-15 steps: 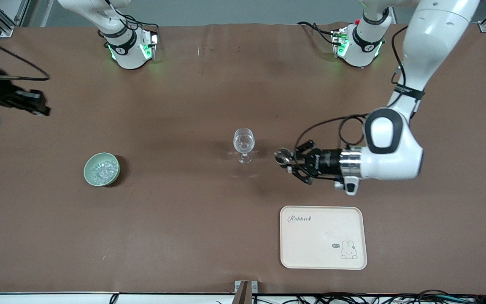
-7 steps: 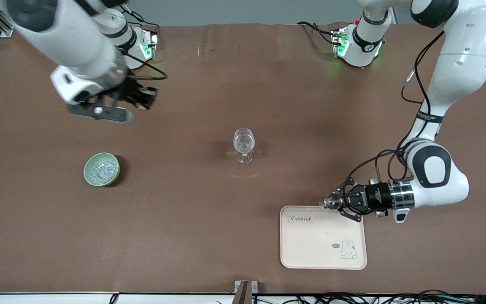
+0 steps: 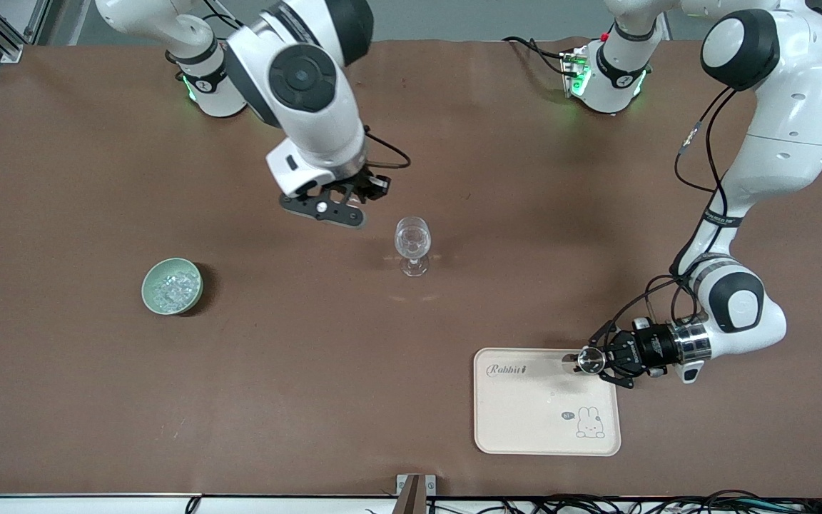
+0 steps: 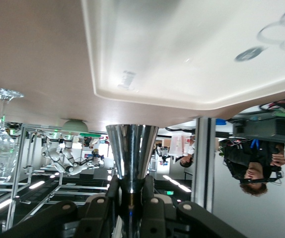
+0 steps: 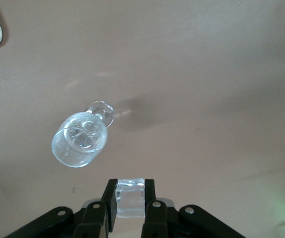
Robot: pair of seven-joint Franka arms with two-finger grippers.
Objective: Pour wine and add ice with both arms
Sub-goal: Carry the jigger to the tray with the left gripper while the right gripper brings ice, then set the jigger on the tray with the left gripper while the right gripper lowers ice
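Observation:
I will set the metal measuring cup, now over the cream tray's corner, down on the cream tray (image 3: 579, 390) (image 4: 189, 32) with my left gripper, just past the ears of the printed rabbit.
A clear stemmed glass (image 3: 412, 239) stands upright mid-table. My right gripper (image 3: 367, 187) hangs beside and just above it, toward the right arm's end, shut on one clear ice cube (image 5: 130, 201). The right wrist view looks down on the glass (image 5: 80, 139), which lies ahead of the gripper (image 5: 130, 197). More ice (image 3: 170, 288) is heaped in a pale green bowl (image 3: 148, 280). My left gripper (image 3: 586, 360) is over the cream tray's (image 3: 525, 421) corner, shut on a shiny metal measuring cup (image 4: 131, 153). No wine shows.
The tray, printed with a rabbit, lies nearer the front camera than the glass, toward the left arm's end. The bowl sits toward the right arm's end. Both green-lit arm bases stand along the table's edge farthest from the front camera.
The right arm swung in from its end of the table to beside the glass. The left gripper carried the metal cup from beside the glass to over the tray corner.

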